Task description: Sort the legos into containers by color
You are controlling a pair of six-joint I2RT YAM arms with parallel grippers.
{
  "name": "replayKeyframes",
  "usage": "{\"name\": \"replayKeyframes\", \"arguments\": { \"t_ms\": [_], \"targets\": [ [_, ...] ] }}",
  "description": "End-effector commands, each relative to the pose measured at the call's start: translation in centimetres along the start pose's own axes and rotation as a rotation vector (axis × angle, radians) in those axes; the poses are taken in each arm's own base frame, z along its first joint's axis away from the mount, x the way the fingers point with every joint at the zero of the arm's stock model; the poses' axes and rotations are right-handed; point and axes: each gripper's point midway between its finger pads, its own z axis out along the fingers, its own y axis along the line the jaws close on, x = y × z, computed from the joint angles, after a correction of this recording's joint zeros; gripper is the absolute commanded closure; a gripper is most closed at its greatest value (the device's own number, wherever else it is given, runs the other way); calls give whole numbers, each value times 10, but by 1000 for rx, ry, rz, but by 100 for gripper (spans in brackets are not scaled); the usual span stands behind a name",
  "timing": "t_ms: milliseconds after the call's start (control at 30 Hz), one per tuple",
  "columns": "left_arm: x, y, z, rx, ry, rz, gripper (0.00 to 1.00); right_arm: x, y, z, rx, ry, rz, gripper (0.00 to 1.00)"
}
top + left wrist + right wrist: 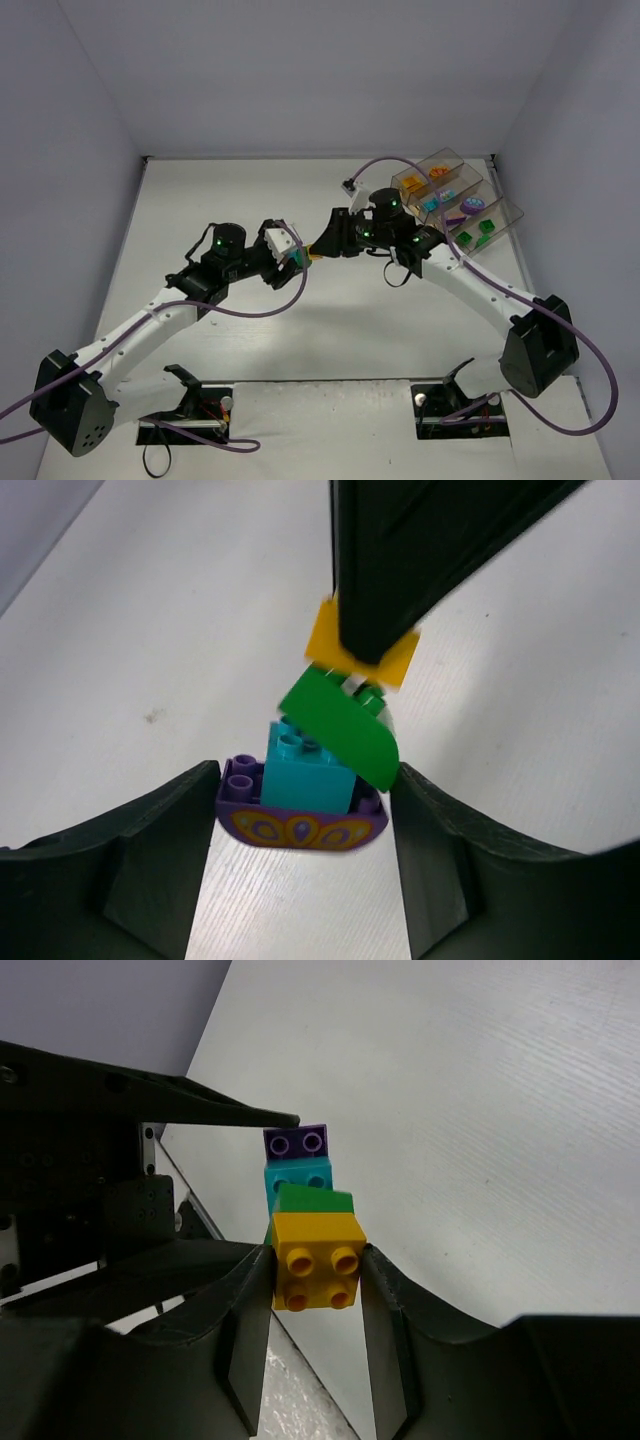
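The robot's right gripper should release the yellow brick in the farthest compartment [426, 176], between the orange brick and the butterfly piece.
A small stack of legos hangs between the two grippers above the middle of the table [200, 200]. In the left wrist view my left gripper [302, 780] is shut on the purple brick [300, 827] at the stack's base. A teal brick [308, 775], a tilted green piece [340, 730] and a yellow brick [395, 665] sit above it. My right gripper [316, 1260] is shut on the yellow brick [318, 1260], with green [312, 1200], teal [298, 1175] and purple [296, 1141] behind it. The containers [500, 213] stand at the far right.
The bins hold orange [437, 176], teal [432, 203], purple [470, 208] and green [478, 232] bricks in separate compartments. Purple cables [260, 312] loop off both arms. Grey walls close in the table on the left, back and right.
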Motion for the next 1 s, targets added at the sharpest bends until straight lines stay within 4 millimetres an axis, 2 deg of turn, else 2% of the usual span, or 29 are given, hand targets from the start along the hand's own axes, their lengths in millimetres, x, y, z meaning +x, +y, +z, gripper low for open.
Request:
{"name": "replayKeyframes", "arguments": {
  "t_ms": [0,200,333,400,500,633,667,700,733,767,800,833,867,933,967],
  "targets": [
    [-3,3,1,-8,-14,0,73,-37,22,-25,-72,-129,-86,100],
    [0,2,2,-5,-6,0,73,-48,8,-35,-43,-151,-85,100],
    [-2,2,2,-6,-13,0,73,-74,-20,-52,15,-215,-74,100],
    [0,2,2,-6,-8,-4,73,-81,-30,-56,48,-223,-79,100],
    [3,2,4,-7,-1,-19,73,-96,-57,-62,132,-260,-81,100],
    [4,3,4,-22,6,-59,72,-124,-107,-74,293,-339,-46,100],
    [4,3,4,-28,8,-85,72,-138,-120,-85,350,-383,-46,100],
    [3,3,3,-35,5,-99,72,-147,-143,-91,446,-418,-28,100],
    [4,6,2,-53,9,-110,68,-154,-156,-97,498,-443,-23,100],
    [4,6,1,-66,8,-141,67,-171,-168,-111,548,-491,-18,100],
    [3,7,0,-80,5,-161,66,-175,-187,-113,598,-498,3,100],
    [3,7,-1,-86,6,-178,65,-184,-202,-123,663,-536,23,100],
    [3,9,-3,-106,5,-205,59,-197,-222,-134,713,-571,45,100],
    [5,11,-6,-133,11,-243,50,-209,-247,-148,803,-624,66,100],
    [6,15,-8,-169,11,-279,41,-217,-256,-152,825,-647,68,100]
  ]
}}
